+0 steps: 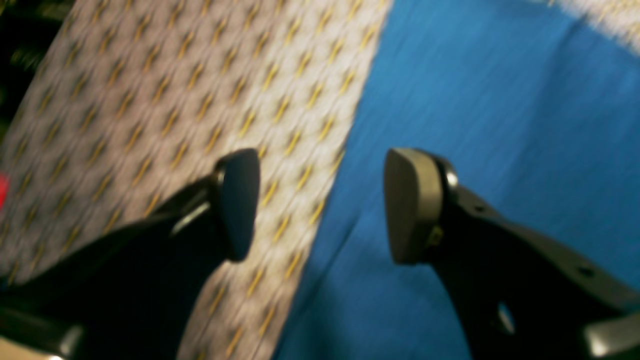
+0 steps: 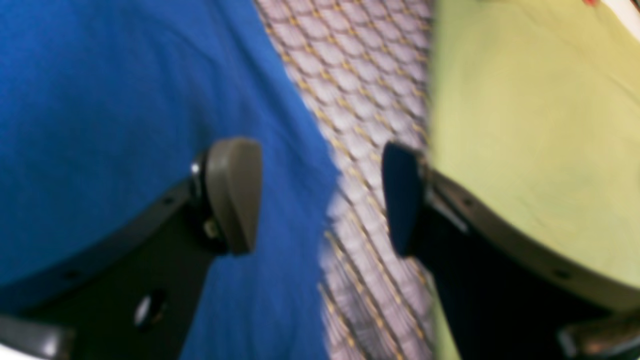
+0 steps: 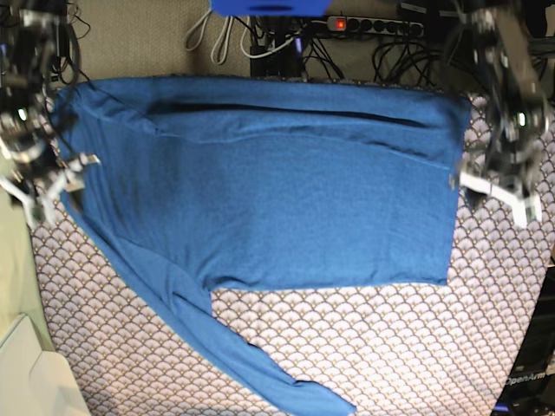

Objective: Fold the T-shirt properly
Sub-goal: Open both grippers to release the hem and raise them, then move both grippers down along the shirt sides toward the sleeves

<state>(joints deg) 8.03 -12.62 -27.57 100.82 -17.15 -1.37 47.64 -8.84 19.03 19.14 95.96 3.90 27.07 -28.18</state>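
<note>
The blue T-shirt has a front corner (image 3: pixel 442 278) at the end of its front edge farthest from the trailing sleeve. My left gripper grabs that corner next.
The blue T-shirt (image 3: pixel 286 199) lies spread flat on the scallop-patterned table cover (image 3: pixel 390 347), its top part folded over and one long sleeve (image 3: pixel 217 347) trailing to the front edge. My left gripper (image 3: pixel 492 195) is open and empty at the shirt's right edge. In the left wrist view this gripper (image 1: pixel 325 205) straddles the edge of the shirt (image 1: pixel 475 125), just above it. My right gripper (image 3: pixel 54 184) is open and empty at the shirt's left edge. In the right wrist view this gripper (image 2: pixel 320 197) straddles the edge of the shirt (image 2: pixel 125 100).
A power strip (image 3: pixel 373 24) and cables lie behind the table. A white box (image 3: pixel 30 373) sits at the front left, off the table. The yellow-green floor (image 2: pixel 525 125) shows past the left table edge. A blue object (image 3: pixel 269 7) is at the top.
</note>
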